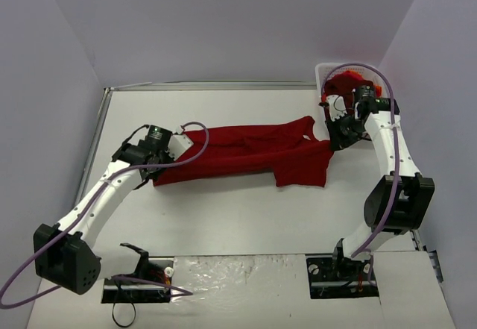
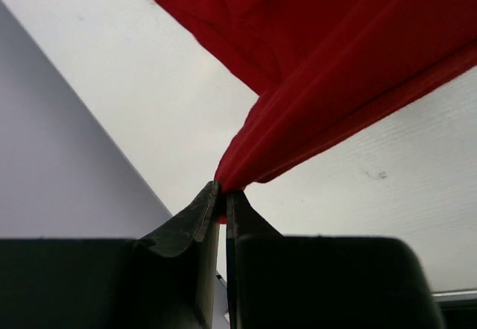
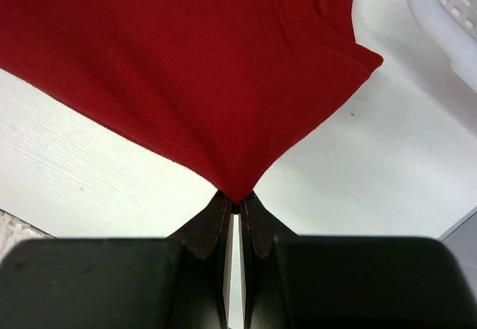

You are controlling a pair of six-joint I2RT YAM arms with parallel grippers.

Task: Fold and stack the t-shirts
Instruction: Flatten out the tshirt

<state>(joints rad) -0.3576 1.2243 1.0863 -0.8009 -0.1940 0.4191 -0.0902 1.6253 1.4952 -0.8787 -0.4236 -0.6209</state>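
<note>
The dark red t-shirt's bunched end has its folds pinched together in my left gripper, so my left gripper needs to put it down and take just the t-shirt's upper fold (image 2: 270, 126) before lifting.
A dark red t-shirt (image 1: 246, 154) is stretched lengthwise across the middle of the table between my two arms. My left gripper (image 1: 165, 166) is shut on its left end; the left wrist view shows the cloth (image 2: 335, 60) bunched to a point in my left gripper (image 2: 222, 195). At the shirt's right corner my right gripper (image 1: 333, 139) is shut on the cloth, and in the right wrist view the t-shirt (image 3: 194, 68) fans out from my right gripper (image 3: 237, 204). A brighter red t-shirt (image 1: 344, 84) lies in the white basket (image 1: 323, 71).
The white mesh basket stands at the table's back right corner, just behind my right arm, and its rim (image 3: 440, 23) shows in the right wrist view. Purple-grey walls (image 1: 67, 60) close in the table at the left, back and right.
</note>
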